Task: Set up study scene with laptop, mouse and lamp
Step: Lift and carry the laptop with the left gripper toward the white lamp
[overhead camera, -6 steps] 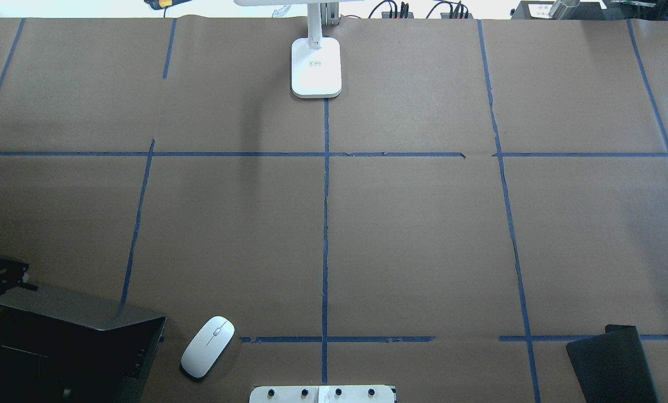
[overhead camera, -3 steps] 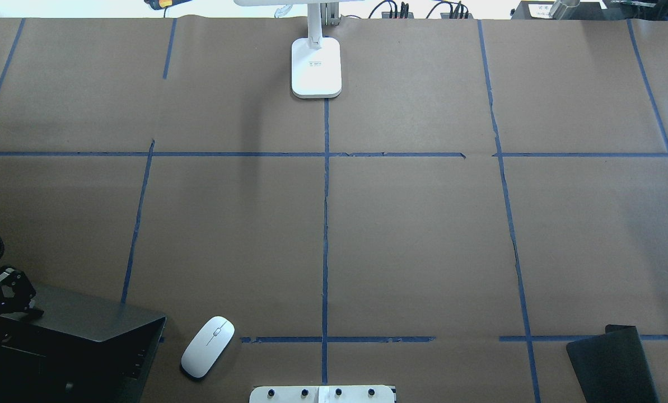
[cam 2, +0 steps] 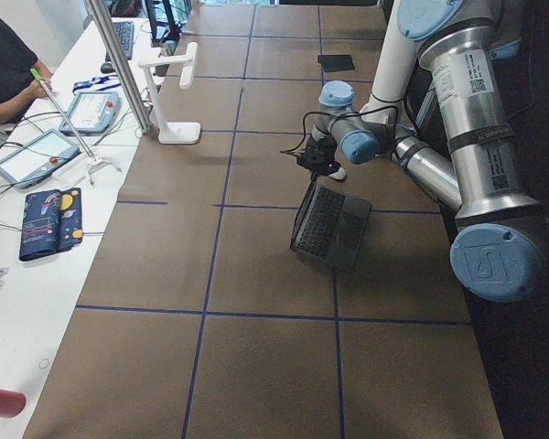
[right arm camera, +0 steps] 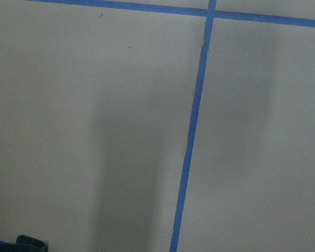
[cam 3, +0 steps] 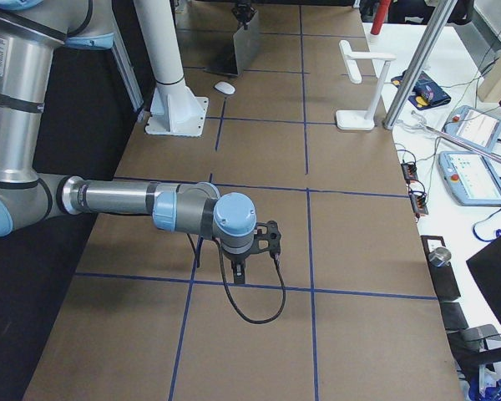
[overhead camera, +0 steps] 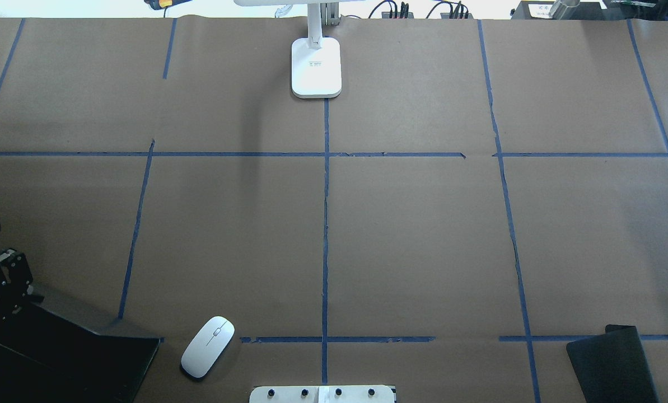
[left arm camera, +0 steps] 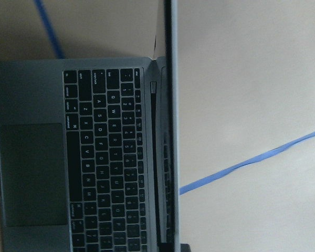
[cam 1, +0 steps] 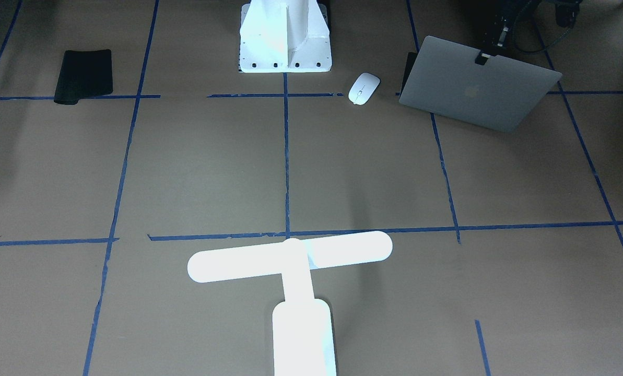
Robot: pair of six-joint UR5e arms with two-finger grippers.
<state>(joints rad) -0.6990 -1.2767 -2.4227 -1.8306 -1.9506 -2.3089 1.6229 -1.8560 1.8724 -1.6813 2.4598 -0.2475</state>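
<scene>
The laptop will go down from my left gripper on the table (cam 1: pixel 344 203) between the pedestal and the white lamp, close to the lamp.
The silver-grey laptop (cam 1: pixel 478 89) stands open on the robot's left side of the table, its lid tilted back and apple logo facing the front camera. My left gripper (cam 1: pixel 484 56) is shut on the lid's top edge. The left wrist view looks down the lid's edge onto the keyboard (left arm camera: pixel 105 157). The white mouse (overhead camera: pixel 208 346) lies just beside the laptop (overhead camera: pixel 76 358), towards the table's middle. The glowing T-shaped lamp (cam 1: pixel 290 256) stands at the far middle edge, base (overhead camera: pixel 316 67) on the centre tape line. My right gripper (cam 3: pixel 240 274) hangs over bare table; I cannot tell its state.
A flat black pad (overhead camera: pixel 613 364) lies at the near right corner. The white bolted pedestal (cam 1: pixel 285 36) stands at the near middle edge. Blue tape lines grid the brown table (overhead camera: pixel 423 235). A person (cam 2: pixel 0 64) sits at a side bench with tablets.
The left gripper has closed on the laptop lid and begun to lift the laptop. Mouse, lamp and pad have not moved.
</scene>
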